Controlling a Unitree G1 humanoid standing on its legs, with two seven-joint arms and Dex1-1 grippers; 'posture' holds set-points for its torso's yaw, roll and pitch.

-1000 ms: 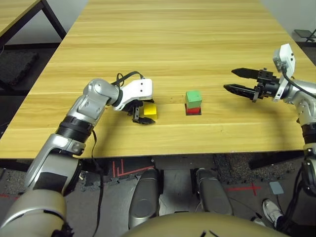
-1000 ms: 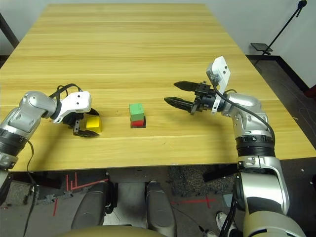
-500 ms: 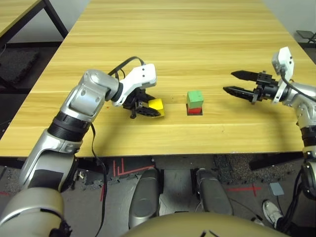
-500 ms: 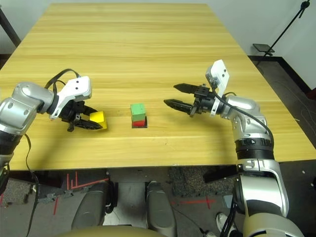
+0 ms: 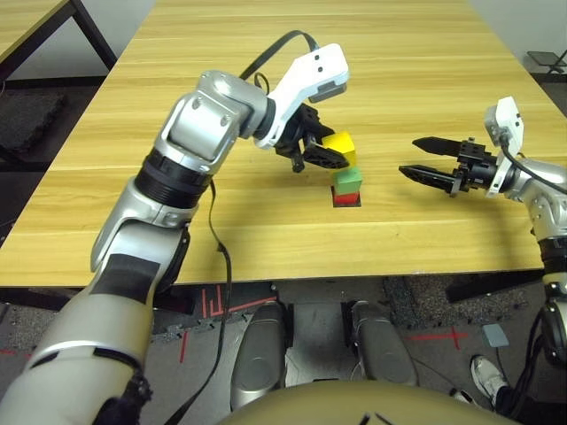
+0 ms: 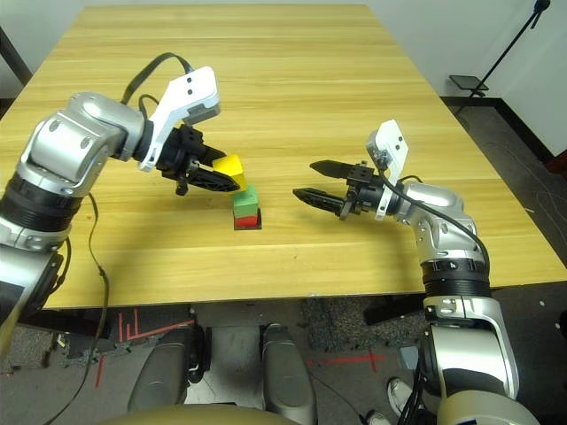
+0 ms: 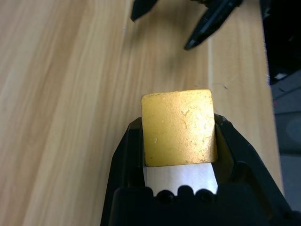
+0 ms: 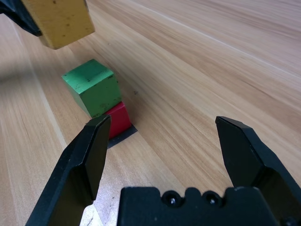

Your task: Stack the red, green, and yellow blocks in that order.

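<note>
The yellow block, held tilted just above the green block, will be let go by my left gripper squarely on top of the green block (image 5: 350, 165), above the black patch.
The green block (image 5: 348, 179) sits on the red block (image 5: 346, 195), which rests on a flat black patch near the table's front middle. My left gripper (image 5: 331, 156) is shut on the yellow block (image 5: 340, 146) and holds it tilted in the air, just above and slightly left of the green block. In the left wrist view the yellow block (image 7: 178, 127) is clamped between both black fingers. My right gripper (image 5: 414, 156) hovers open to the right of the stack, its fingers pointing at it, with the green block (image 8: 92, 89) ahead of them.
The wooden table (image 5: 266, 80) stretches bare behind and beside the stack. A second table's dark leg (image 5: 93, 31) stands at the far left. A black stand (image 6: 509, 49) rises off the table's right side.
My left gripper has closed on the yellow block, lifted it off the table and carried it right to just above the green block. The right gripper has stayed nearly still and open.
</note>
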